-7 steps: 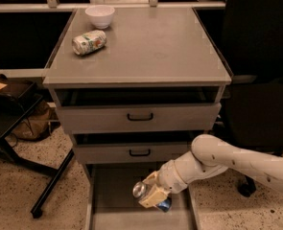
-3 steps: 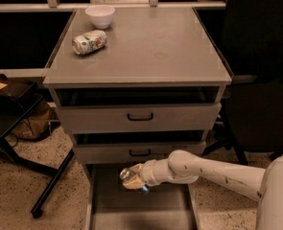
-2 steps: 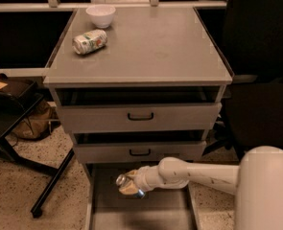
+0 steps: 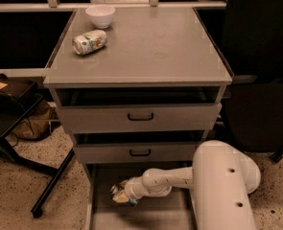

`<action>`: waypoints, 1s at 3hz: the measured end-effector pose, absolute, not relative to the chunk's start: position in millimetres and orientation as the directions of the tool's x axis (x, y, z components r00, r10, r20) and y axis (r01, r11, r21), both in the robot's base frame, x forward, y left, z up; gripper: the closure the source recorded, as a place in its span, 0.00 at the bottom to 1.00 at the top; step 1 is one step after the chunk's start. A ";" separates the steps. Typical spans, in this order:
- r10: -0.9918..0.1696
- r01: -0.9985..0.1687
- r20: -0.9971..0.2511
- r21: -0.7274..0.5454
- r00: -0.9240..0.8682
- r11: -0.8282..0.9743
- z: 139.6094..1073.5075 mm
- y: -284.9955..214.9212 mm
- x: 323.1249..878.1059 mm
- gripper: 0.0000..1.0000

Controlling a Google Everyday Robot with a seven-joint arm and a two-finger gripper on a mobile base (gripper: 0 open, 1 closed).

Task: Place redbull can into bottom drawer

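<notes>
My gripper has the redbull can, tilted and still well above the bottom of the drawer. Next, I need to lower it and then let go of it on the bottom drawer's inside (image 4: 123,204), near the side that is closest to the black stand.
The bottom drawer (image 4: 153,217) is pulled out below the cabinet, a grey shallow tray with a flat floor. My gripper (image 4: 120,196) reaches into its left side from the right, at the end of the white arm (image 4: 170,180). It is shut on the redbull can (image 4: 117,191), whose shiny silver top faces left and whose blue body is mostly hidden by the fingers. The can hangs tilted still well above the drawer floor, near the left wall.
A fatter white-and-green can (image 4: 89,41) lies on its side on the grey cabinet top (image 4: 150,47), next to a white bowl (image 4: 100,15). Two closed drawers with black handles (image 4: 140,116) sit above. A black stand's legs (image 4: 40,176) stand at left.
The arm has swung further left and lower inside the bottom drawer, carrying the can from the right side toward the left wall. The arm's elbow now fills the lower right.
</notes>
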State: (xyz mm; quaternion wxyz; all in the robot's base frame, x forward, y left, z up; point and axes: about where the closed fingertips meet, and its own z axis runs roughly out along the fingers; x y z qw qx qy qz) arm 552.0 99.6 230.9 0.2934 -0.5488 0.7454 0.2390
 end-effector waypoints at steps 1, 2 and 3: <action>-0.703 -0.958 -0.670 0.047 -0.241 0.283 192.5 112.5 550.2 1.00; -0.714 -0.952 -0.647 0.066 -0.268 0.298 171.2 115.5 548.6 1.00; -0.706 -0.947 -0.642 0.105 -0.298 0.304 153.7 115.0 547.0 1.00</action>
